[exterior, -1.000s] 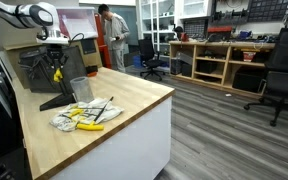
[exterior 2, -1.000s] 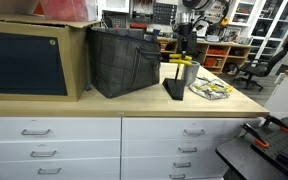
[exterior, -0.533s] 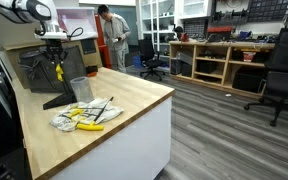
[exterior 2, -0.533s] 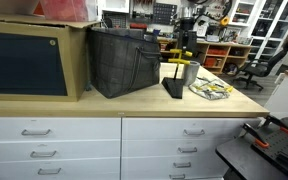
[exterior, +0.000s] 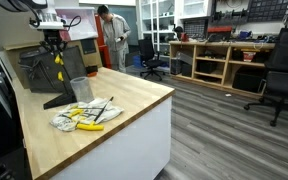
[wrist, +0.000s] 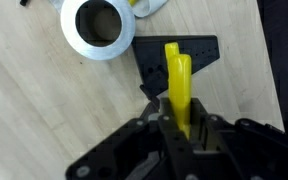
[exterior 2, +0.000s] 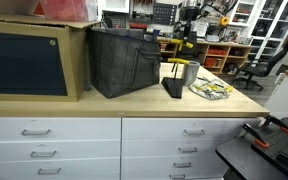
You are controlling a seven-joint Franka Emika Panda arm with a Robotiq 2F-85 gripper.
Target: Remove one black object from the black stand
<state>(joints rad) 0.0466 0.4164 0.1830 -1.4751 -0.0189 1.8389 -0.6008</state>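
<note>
Next, my gripper releases the yellow T-handle tool, now held just above the stand, on the cloth's side (exterior: pixel 72 110) nearest the black stand, next to the other tools.
The black stand (exterior: pixel 44 72) is a low base at the counter's back; in an exterior view it shows edge-on (exterior 2: pixel 171 87). In the wrist view its base (wrist: pixel 199 52) lies below the jaws. My gripper (wrist: pixel 180 128) is shut on a yellow-handled tool (wrist: pixel 177 80) and holds it just above the stand. In both exterior views the gripper (exterior: pixel 53 45) (exterior 2: pixel 186 42) hangs over the stand with the yellow tool (exterior: pixel 56 68) pointing down.
A translucent grey cup (exterior: pixel 81 89) (wrist: pixel 97 25) stands beside the stand's base. A cloth with yellow and black tools (exterior: pixel 84 116) (exterior 2: pixel 212 90) lies near the counter's edge. A dark crate (exterior 2: pixel 124 60) and a tan cabinet (exterior 2: pixel 24 60) stand further along the counter.
My gripper has risen a little above the stand, with the yellow-handled tool still in it. The cup and cloth have not moved.
</note>
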